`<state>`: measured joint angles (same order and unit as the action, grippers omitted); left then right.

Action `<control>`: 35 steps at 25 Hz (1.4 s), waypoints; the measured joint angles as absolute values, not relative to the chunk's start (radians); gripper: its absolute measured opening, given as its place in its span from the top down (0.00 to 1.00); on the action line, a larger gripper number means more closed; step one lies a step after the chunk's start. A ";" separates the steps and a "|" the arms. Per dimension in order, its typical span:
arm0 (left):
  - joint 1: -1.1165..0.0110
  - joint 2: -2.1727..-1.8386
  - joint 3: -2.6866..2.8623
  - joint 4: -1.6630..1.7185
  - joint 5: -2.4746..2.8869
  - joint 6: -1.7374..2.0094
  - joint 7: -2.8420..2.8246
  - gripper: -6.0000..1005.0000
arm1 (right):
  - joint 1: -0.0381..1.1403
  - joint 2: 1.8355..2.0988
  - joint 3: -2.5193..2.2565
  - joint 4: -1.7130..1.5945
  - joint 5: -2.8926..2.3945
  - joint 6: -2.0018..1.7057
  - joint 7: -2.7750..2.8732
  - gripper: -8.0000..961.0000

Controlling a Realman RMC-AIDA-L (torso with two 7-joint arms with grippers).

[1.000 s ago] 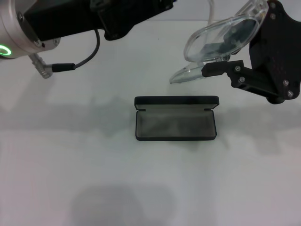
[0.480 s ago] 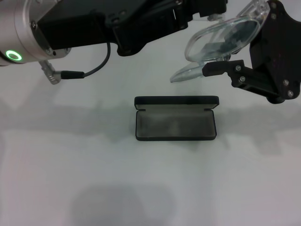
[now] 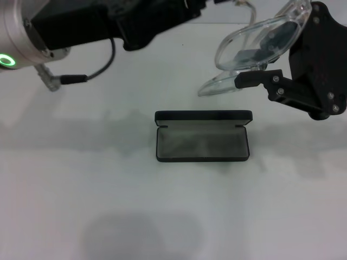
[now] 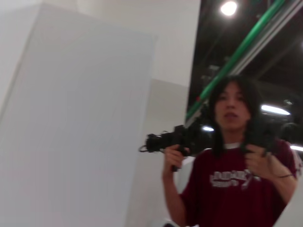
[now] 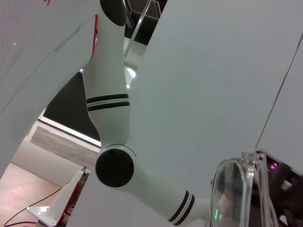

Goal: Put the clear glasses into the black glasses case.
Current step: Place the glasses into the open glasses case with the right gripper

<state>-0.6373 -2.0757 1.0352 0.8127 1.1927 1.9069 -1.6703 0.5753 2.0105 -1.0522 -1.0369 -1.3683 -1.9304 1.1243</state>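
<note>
Next, I let go of the clear glasses with my right gripper on the grey lining of the open case (image 3: 209,145), below the raised lid.
The black glasses case (image 3: 203,143) lies open on the white table, grey lining up, lid standing at its far side. Above and to the right of it, the clear glasses (image 3: 259,43) hang in the air, tilted, with my right gripper (image 3: 248,67) shut on them; one black finger (image 3: 250,79) shows under the lens. In the right wrist view a lens of the glasses (image 5: 236,194) fills the lower corner. My left arm (image 3: 108,21) reaches across the top left, and its gripper end (image 3: 190,6) runs off the top edge just left of the glasses.
The white table (image 3: 173,216) spreads wide around the case. The left wrist view shows a white wall (image 4: 71,132) and a person (image 4: 232,161) holding a black hand controller in each hand, with a dark ceiling, lights and a green rail behind. A white jointed arm (image 5: 113,142) crosses the right wrist view.
The left arm reached right toward the glasses half a second ago, then drew back up and to the left. The right gripper and glasses barely shifted. The case stayed put.
</note>
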 joint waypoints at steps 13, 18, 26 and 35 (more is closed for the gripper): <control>-0.505 -1.970 0.827 0.819 1.239 1.904 -1.601 0.88 | 0.602 2.012 -1.110 -1.124 -1.534 -1.813 1.331 0.80; -0.449 -1.927 0.805 0.823 1.256 1.904 -1.567 0.88 | 0.738 2.010 -1.200 -1.220 -1.811 -1.770 1.649 0.80; -0.383 -1.916 0.800 0.847 1.306 1.904 -1.487 0.88 | 1.067 2.013 -1.281 -1.170 -2.128 -1.929 2.007 0.80; -0.314 -1.922 0.734 0.861 1.352 1.906 -1.451 0.88 | 1.245 2.028 -1.664 -1.002 -2.318 -1.747 2.193 0.80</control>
